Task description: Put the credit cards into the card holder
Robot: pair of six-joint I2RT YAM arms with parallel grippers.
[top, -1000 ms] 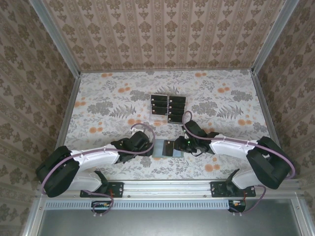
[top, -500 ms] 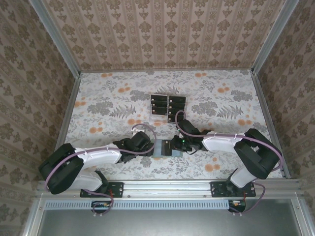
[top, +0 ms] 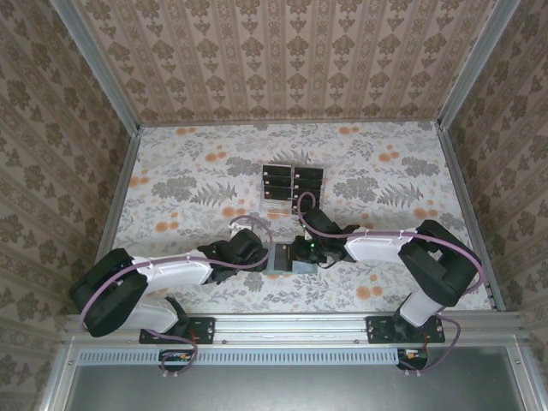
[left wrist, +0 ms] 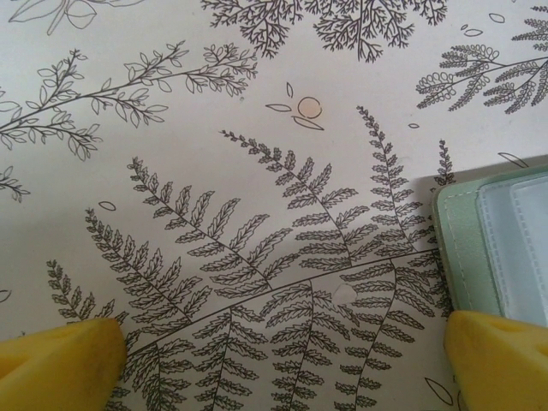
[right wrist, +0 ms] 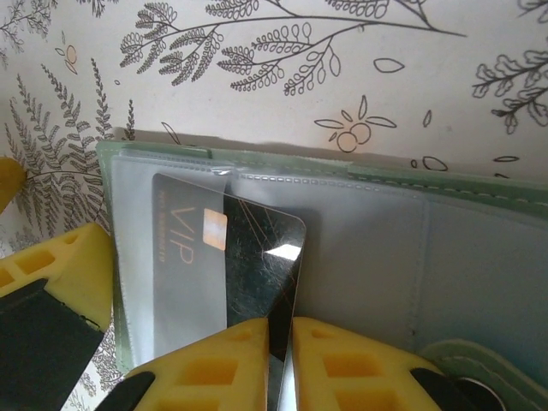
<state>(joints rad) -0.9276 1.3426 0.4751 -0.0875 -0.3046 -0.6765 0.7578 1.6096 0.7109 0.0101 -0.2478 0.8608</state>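
The credit card is only halfway in under the clear pocket film, so the robot's right gripper needs to open, grip the card nearer its outer edge [right wrist: 300,267] and push it further in.
The sage-green card holder [right wrist: 479,193] lies open on the floral table, seen from above between the two grippers [top: 279,260]. My right gripper [right wrist: 280,330] is shut on the edge of one black credit card [right wrist: 257,257] marked VIP. The card's left half sits under the holder's clear pocket film. More black credit cards [top: 292,187] stand in a clear rack farther back. My left gripper [left wrist: 278,368] is open wide just left of the holder [left wrist: 492,248], with only tablecloth between its fingers. Its right fingertip [left wrist: 497,360] is at the holder's left edge.
The clear tiered rack [top: 276,206] stands mid-table behind the holder. Patterned walls [top: 274,60] close in the table at the back and both sides. A yellow finger [right wrist: 60,274] of the left gripper shows beside the holder's left edge.
My right gripper has slid left over the holder with the card, and its jaws have narrowed onto it. The right arm's elbow swung inward. The left arm has barely moved.
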